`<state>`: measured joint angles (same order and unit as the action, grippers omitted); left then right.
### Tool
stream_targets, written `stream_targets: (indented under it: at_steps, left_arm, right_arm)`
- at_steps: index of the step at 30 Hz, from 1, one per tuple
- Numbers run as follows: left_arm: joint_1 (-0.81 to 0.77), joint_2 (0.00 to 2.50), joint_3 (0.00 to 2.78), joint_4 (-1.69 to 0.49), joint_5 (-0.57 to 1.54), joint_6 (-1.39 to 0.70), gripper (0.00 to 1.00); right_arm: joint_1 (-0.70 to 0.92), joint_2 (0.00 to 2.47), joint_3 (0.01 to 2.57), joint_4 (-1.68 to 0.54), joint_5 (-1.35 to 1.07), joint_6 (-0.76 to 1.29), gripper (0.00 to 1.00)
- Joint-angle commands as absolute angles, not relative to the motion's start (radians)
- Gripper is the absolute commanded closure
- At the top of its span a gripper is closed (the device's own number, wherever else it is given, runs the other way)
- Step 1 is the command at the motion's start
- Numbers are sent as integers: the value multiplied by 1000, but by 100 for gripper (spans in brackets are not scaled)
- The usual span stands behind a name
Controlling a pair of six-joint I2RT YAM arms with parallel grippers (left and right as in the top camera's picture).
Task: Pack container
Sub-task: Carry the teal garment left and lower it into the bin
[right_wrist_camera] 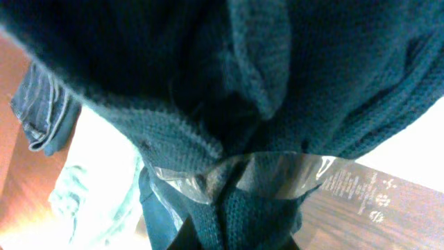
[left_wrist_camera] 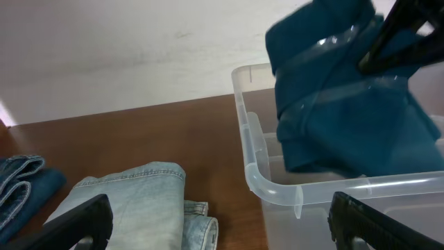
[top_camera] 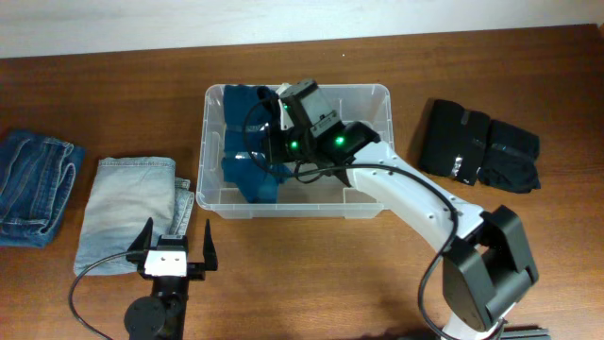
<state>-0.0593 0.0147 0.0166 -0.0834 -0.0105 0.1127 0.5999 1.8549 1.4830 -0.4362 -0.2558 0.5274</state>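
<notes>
My right gripper needs to release the dark teal sweater in the clear plastic container's end [top_camera: 253, 161] that is nearest the light-blue jeans.
The clear plastic container [top_camera: 373, 98] stands at the table's middle; its near corner shows in the left wrist view [left_wrist_camera: 260, 182]. My right gripper [top_camera: 274, 142] is above it, shut on a dark teal knitted sweater [top_camera: 247, 142] wrapped in a clear band [right_wrist_camera: 277, 173]. The sweater fills the right wrist view [right_wrist_camera: 277, 76] and hangs over the bin's left half in the left wrist view [left_wrist_camera: 347, 111]. My left gripper [top_camera: 173, 250] is open and empty, raised near the table's front edge, in front of the container's left corner.
Folded light-blue jeans [top_camera: 123, 208] lie left of the container, also in the left wrist view [left_wrist_camera: 132, 201]. Darker blue jeans [top_camera: 33, 184] lie at the far left. Black folded garments [top_camera: 477, 144] lie right of the container.
</notes>
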Motion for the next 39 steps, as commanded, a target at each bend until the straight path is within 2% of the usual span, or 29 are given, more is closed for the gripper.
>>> stream_targets:
  at_steps: [1, 39]
  left_arm:
    - [-55, 6, 9, -83, -3, 129, 1]
    - [-55, 6, 9, -83, -3, 129, 1]
  right_arm:
    - [616, 1857, 1513, -418, -223, 586, 96]
    - [629, 1931, 1502, -389, -208, 637, 96]
